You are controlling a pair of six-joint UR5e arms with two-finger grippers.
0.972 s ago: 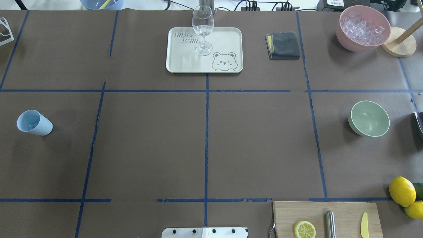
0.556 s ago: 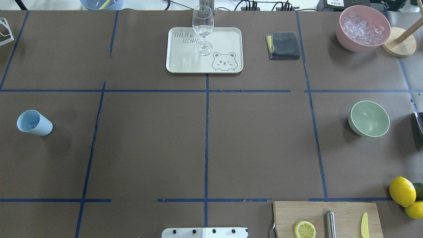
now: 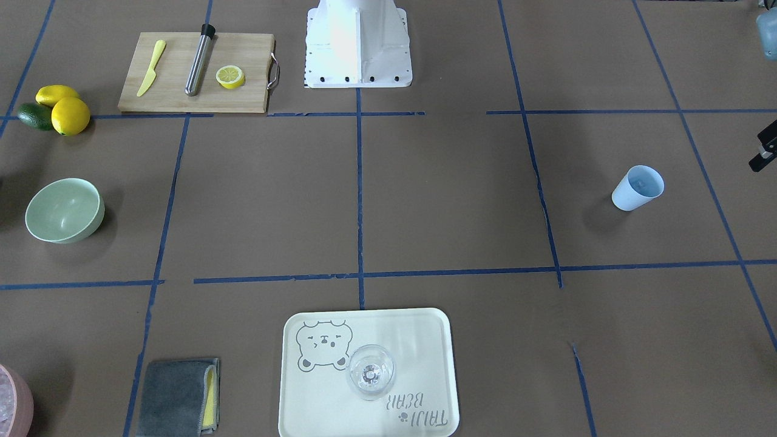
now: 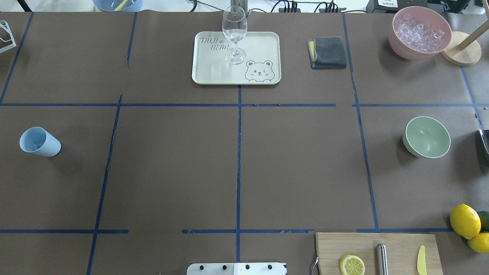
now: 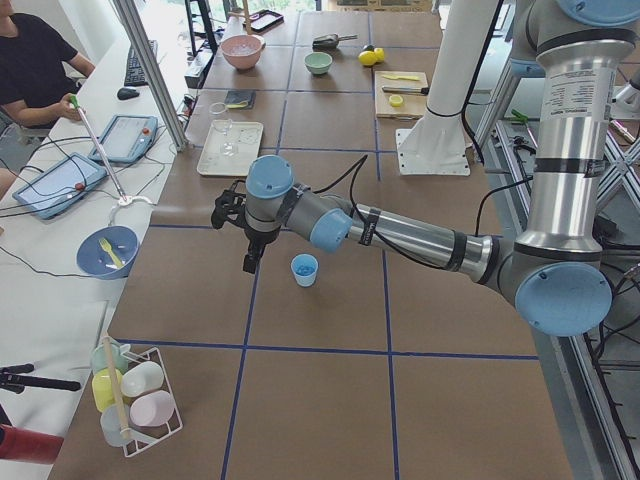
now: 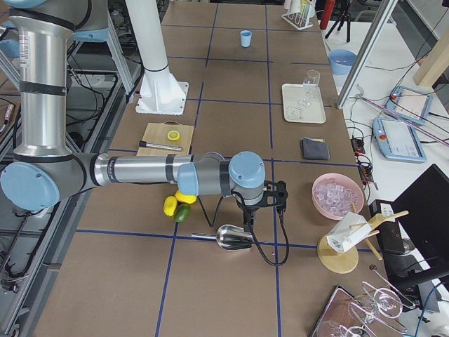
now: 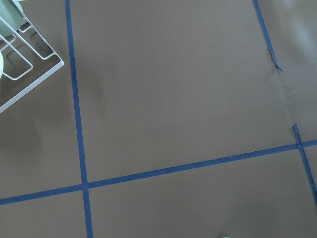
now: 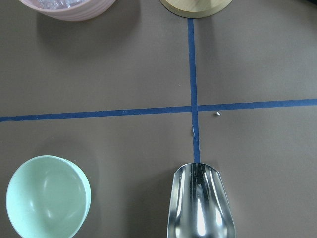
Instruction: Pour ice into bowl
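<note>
The rim [image 3: 32, 201] [image 8: 89, 199] of the mint-green bowl, on the side facing the metal scoop, should be gripped next by my right gripper after it passes by the scoop.
The light blue cup [image 4: 40, 142] stands at the table's left, with a few small clear ice cubes [image 4: 36, 146] inside. The mint-green bowl [image 4: 426, 136] stands empty at the far right; it also shows in the right wrist view [image 8: 47, 196]. My left gripper [image 5: 250, 262] hangs just beside the cup [image 5: 304, 270], apart from it. My right gripper [image 6: 247, 221] hangs over a metal scoop [image 6: 235, 239] that lies near the bowl. Both grippers are open. Neither wrist view shows fingers.
A pink bowl [image 4: 419, 32] full of ice stands at the back right beside a wooden stand [image 4: 462, 49]. A wine glass [image 4: 234, 32] stands on a tray [image 4: 259, 46]. There are also a grey cloth [image 4: 327, 52], a cutting board [image 4: 328, 248], lemons [image 4: 465, 220] and a wire rack [image 7: 25, 64].
</note>
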